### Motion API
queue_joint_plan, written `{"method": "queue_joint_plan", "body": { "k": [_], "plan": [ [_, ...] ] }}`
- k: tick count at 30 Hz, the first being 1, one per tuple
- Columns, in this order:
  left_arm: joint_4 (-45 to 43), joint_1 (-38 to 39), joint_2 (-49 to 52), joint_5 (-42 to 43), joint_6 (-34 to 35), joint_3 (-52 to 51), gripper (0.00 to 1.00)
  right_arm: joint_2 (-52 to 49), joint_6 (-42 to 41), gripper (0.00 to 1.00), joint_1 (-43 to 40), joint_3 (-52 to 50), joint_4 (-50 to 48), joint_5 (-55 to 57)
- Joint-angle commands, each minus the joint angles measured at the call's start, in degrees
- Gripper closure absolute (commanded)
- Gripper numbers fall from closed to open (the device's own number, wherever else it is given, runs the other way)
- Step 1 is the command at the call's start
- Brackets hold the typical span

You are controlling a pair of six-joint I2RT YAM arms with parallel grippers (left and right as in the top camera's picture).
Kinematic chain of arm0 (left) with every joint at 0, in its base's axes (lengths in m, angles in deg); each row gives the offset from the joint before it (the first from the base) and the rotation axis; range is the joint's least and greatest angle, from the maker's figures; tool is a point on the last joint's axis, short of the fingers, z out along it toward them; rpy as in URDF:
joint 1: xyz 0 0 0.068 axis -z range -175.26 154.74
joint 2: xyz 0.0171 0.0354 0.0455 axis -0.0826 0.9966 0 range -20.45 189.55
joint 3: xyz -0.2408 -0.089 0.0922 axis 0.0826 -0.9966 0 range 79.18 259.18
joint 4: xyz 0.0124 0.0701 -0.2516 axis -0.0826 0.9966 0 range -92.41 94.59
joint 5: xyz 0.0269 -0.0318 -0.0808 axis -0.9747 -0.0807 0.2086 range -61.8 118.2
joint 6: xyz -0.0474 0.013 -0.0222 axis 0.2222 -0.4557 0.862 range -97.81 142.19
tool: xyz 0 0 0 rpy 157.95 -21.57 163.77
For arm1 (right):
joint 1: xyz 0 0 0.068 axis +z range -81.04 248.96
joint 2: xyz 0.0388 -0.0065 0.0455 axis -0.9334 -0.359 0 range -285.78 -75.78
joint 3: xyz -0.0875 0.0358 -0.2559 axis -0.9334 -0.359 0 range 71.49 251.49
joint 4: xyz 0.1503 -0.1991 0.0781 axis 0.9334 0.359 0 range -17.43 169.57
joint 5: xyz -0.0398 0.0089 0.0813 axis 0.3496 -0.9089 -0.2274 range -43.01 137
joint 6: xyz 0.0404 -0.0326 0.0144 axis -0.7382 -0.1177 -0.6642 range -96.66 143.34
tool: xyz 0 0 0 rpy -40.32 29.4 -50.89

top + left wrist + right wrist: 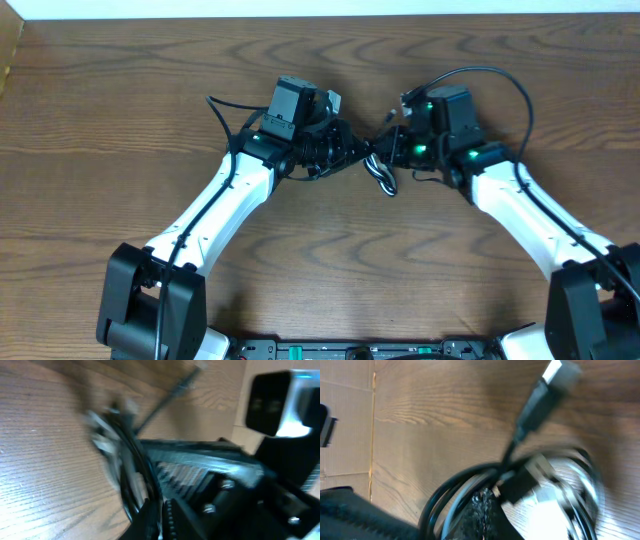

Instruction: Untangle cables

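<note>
My left gripper should release the black and white cables on the bare wood [341, 189] just below its fingertips, between both arms.
The tangled cables [381, 172] hang as a small black and white bundle between my two grippers at the table's middle. My left gripper [352, 152] is shut on black and white strands of the cables [125, 472]; its jaws [161, 519] pinch them at the bottom of the blurred left wrist view. A black cord with a plug end [192, 375] trails away. My right gripper [393, 150] is shut on the bundle from the other side; its jaws [487, 510] sit among looped black cords [455, 487]. A black USB plug [554, 374] sticks up, and a white cable [570, 495] is blurred.
The brown wooden table [120, 110] lies all round the arms. Thick black arm wires [225, 108] loop above the right wrist [500, 80] and behind the left wrist. A cardboard edge [8, 50] shows at the far left.
</note>
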Motion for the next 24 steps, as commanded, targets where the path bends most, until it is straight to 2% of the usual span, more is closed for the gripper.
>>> {"method": "queue_joint_plan", "body": {
  "k": [1, 10, 14, 18, 21, 22, 24],
  "plan": [
    [-0.5, -0.1, -0.2, 1.2, -1.4, 0.6, 0.93, -1.5, -3.3, 0.99, 2.3, 1.0, -0.5, 0.2],
    [-5.0, -3.7, -0.2, 0.6, 1.4, 0.6, 0.92, -2.7, -4.7, 0.99, 2.2, 1.0, 1.2, 0.4],
    [-3.9, -4.3, -0.2, -0.5, -2.7, 0.6, 0.93, -2.6, -4.1, 0.98, -1.0, 1.0, 1.9, 0.3],
    [1.3, -3.0, -0.2, -5.8, -12.2, 0.6, 0.92, -2.6, -1.2, 0.82, -5.8, 1.0, 4.0, 0.3],
    [5.9, -0.1, 0.0, -11.4, -22.1, 0.6, 0.92, -2.6, 2.2, 0.64, -9.3, 1.0, 5.8, 0.1],
    [7.4, 1.7, 0.4, -13.5, -26.8, 0.6, 0.91, -2.6, 5.0, 0.53, -10.9, 1.0, 6.8, 0.2],
    [9.0, 3.8, 1.2, -16.5, -30.7, 0.6, 0.85, -2.6, 7.4, 0.45, -12.3, 1.0, 8.6, 0.2]
  ]
}}
